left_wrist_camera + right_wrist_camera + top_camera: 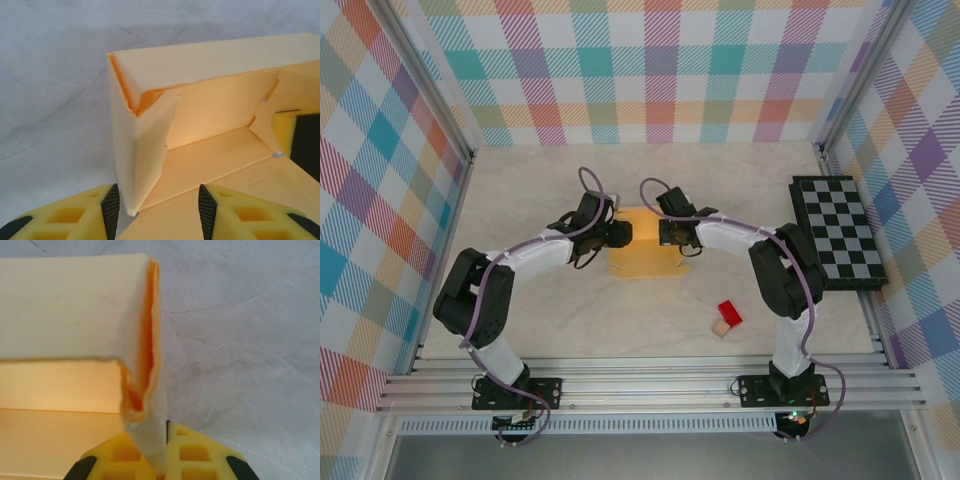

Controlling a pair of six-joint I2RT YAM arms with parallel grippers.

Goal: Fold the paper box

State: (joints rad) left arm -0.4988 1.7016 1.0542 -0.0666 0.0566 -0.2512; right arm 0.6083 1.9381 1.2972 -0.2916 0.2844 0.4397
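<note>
Next, I straighten my left gripper and pinch that side's near end (136, 195), as its open fingers sit crooked around the side of the box with the gaping folded corner.
The paper box (645, 250) is pale orange-yellow cardboard, partly folded, lying mid-table between my two grippers. In the left wrist view its left side wall (137, 155) stands upright, folded double at the corner, with the floor panel and back wall behind. My left gripper (157, 207) is open, its jaws either side of that wall's lower end without pressing it. My right gripper (160, 460) is shut on the box's right side wall (150, 405), which stands up between its yellow fingers. From above, the left gripper (617, 233) and right gripper (670, 232) sit at the box's left and right sides.
A small red block with a tan cube (728, 317) lies on the table to the near right. A black-and-white checkered board (838, 232) sits along the right edge. Plaid walls close in the table on three sides.
</note>
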